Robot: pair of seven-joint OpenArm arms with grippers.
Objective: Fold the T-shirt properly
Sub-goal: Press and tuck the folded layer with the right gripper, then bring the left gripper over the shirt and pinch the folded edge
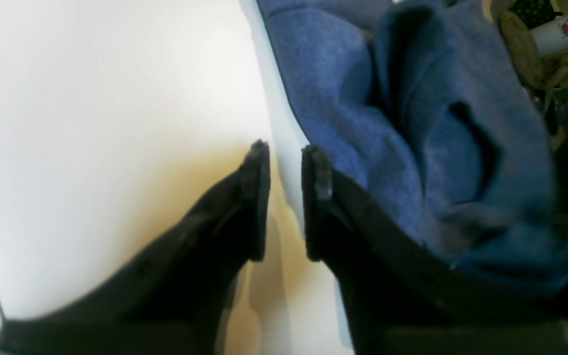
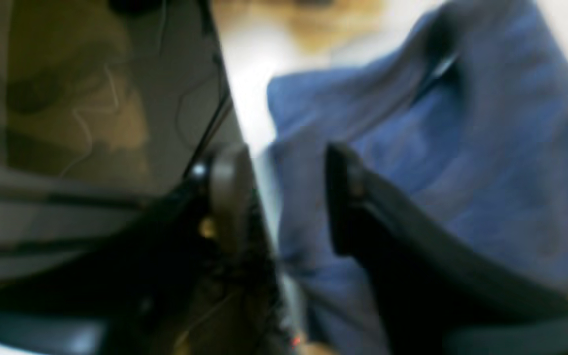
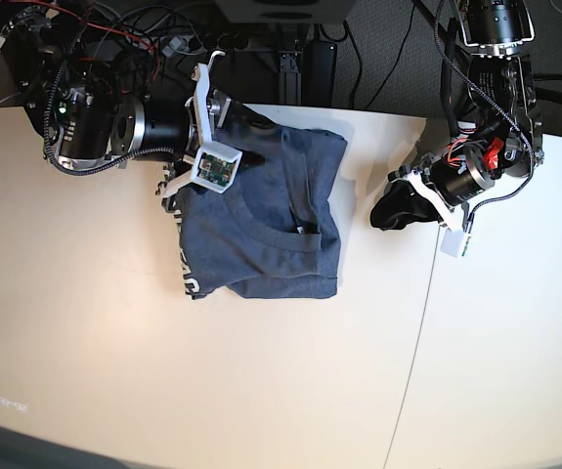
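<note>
My right gripper will next close on its way over the T-shirt's top layer [image 3: 240, 266], and I will then move it near the front edge, beside the corner with white lettering.
The blue-grey T-shirt [image 3: 271, 225] lies partly folded near the table's back edge, crew neck up. White lettering shows along its left edge. My right gripper [image 3: 249, 137] is at the shirt's back left corner. In the right wrist view it [image 2: 284, 158] is open, with the shirt's edge [image 2: 461, 148] showing between and beside the fingers. My left gripper [image 3: 386, 213] hovers above the table to the right of the shirt, apart from it. In the left wrist view it [image 1: 286, 153] is narrowly open and empty, with the shirt [image 1: 343, 98] just to its right.
The white table [image 3: 114, 342] has a seam [image 3: 419, 322] running front to back on the right. Cables and electronics [image 3: 144, 39] crowd the floor behind the back edge. Blurred clutter [image 1: 535, 49] shows beyond the shirt in the left wrist view.
</note>
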